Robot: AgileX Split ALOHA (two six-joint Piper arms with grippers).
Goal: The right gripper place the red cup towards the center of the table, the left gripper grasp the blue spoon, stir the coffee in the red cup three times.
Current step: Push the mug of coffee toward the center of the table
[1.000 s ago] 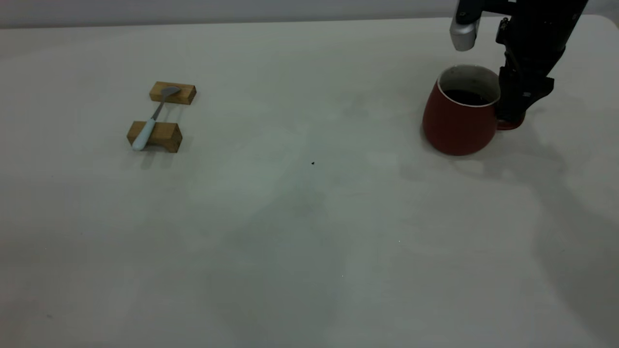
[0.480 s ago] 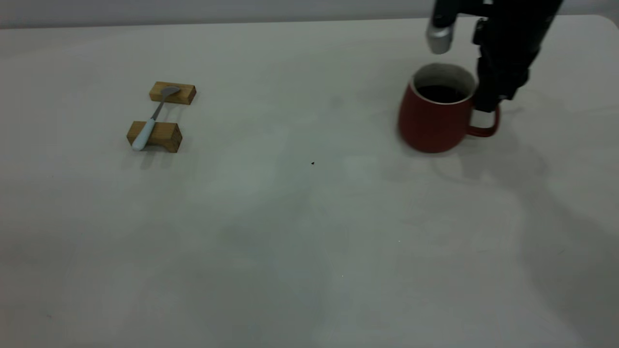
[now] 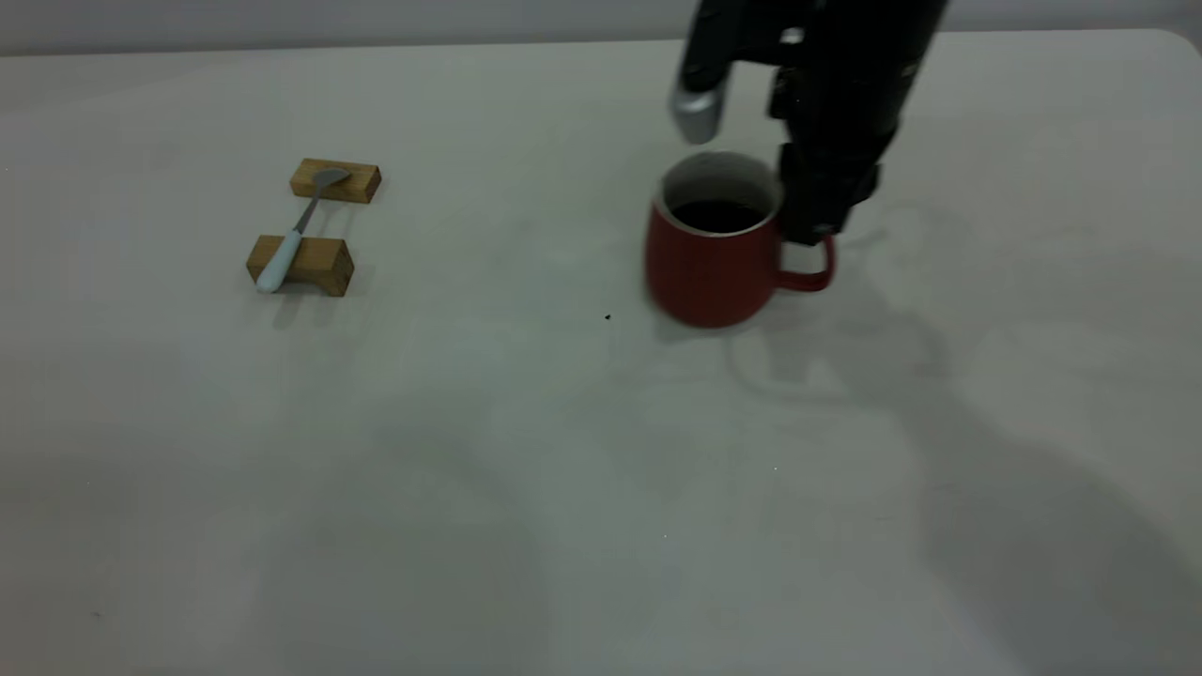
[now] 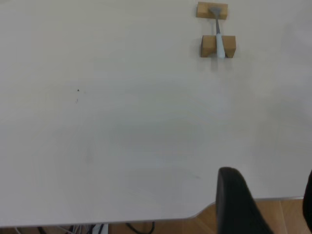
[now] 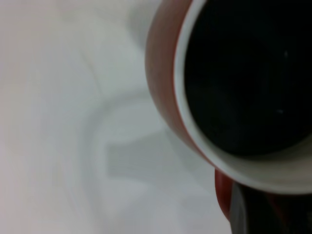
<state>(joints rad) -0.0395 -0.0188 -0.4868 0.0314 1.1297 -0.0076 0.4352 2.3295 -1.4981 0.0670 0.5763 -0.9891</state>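
Note:
I need to set the red cup down with my right gripper over the tiny black speck on the table [image 3: 608, 309].
The red cup [image 3: 711, 268] is upright a little right of the table's [image 3: 526, 488] middle, dark coffee [image 3: 718, 216] inside. My right gripper [image 3: 815, 223] comes down from above and is shut on the cup's handle [image 3: 815, 272]. In the right wrist view the cup's white rim [image 5: 181, 97], the coffee [image 5: 243, 78] and the handle [image 5: 223, 192] fill the frame beside a dark finger [image 5: 253, 214]. The blue spoon [image 3: 289, 239] lies across two wooden blocks at the left. My left gripper [image 4: 273, 209] hangs open beyond the table's edge, far from the spoon [image 4: 219, 43].
Two tan wooden blocks [image 3: 336, 180] [image 3: 315, 265] carry the spoon; the left wrist view shows them too [image 4: 212, 9] [image 4: 208, 46]. A tiny black speck [image 3: 608, 317] marks the table just left of the cup. Wooden floor [image 4: 287, 214] shows past the table edge.
The right gripper has carried the red cup leftward from the right side of the table toward its middle. The spoon and blocks have not moved.

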